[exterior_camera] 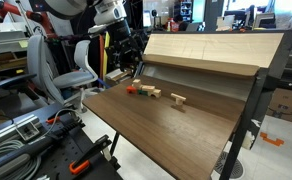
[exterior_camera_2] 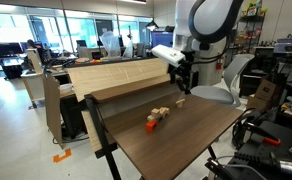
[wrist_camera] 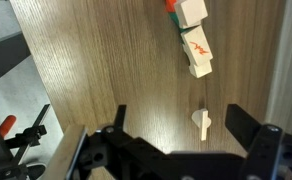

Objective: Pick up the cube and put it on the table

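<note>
My gripper is to go next to the pale cube (exterior_camera: 137, 83) (wrist_camera: 192, 12) beside the red and green piece in the row and close on its sides.
A short row of small blocks lies on the dark brown table (wrist_camera: 96, 70). It holds a red and green piece (wrist_camera: 171, 5), a pale cube (wrist_camera: 193, 12) and a wooden block with a red mark (wrist_camera: 197, 45). The row also shows in both exterior views (exterior_camera: 146, 91) (exterior_camera_2: 156, 119). A small pale wooden piece (wrist_camera: 201, 121) lies apart from the row (exterior_camera: 178, 99). My gripper (wrist_camera: 181, 125) is open and empty, well above the table, with the small piece showing between its fingers. In an exterior view the gripper (exterior_camera_2: 183, 78) hangs over the table's far end.
A lighter tan wooden board (exterior_camera: 206, 50) (exterior_camera_2: 116, 75) stands raised along one long side of the table. Office chairs (exterior_camera: 78, 65), cables and orange clamps (exterior_camera: 81, 160) crowd the floor beside the table. The table edge shows at left in the wrist view.
</note>
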